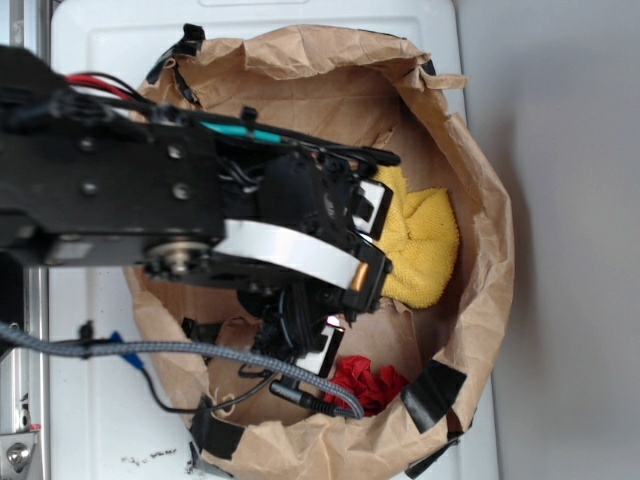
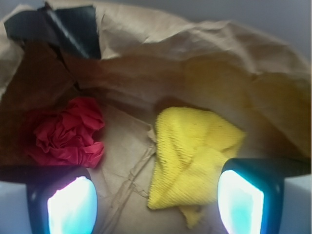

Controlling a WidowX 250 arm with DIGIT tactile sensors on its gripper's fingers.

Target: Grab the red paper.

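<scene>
Next, my gripper moves to the middle of the crumpled red paper [image 1: 363,386] [image 2: 69,136], near the bag's black tape, and closes there.
The red paper [image 2: 66,134] is a crumpled bright red wad on the floor of the brown paper bag [image 2: 204,63], left of centre in the wrist view. In the exterior view the red paper [image 1: 370,383] lies near the bag's lower rim, partly hidden by the arm. My gripper [image 2: 156,202] hovers above the bag floor, open, its two fingers wide apart with nothing between them. Its left finger [image 2: 70,204] is just below the red wad. In the exterior view the gripper [image 1: 345,275] is inside the bag.
A yellow terry cloth [image 2: 195,161] lies beside the red wad, close to my right finger [image 2: 241,202]. The bag's crumpled walls [image 1: 470,170] rise all round, with black tape [image 1: 432,392] on the rim. The bag sits on a white surface [image 1: 100,50].
</scene>
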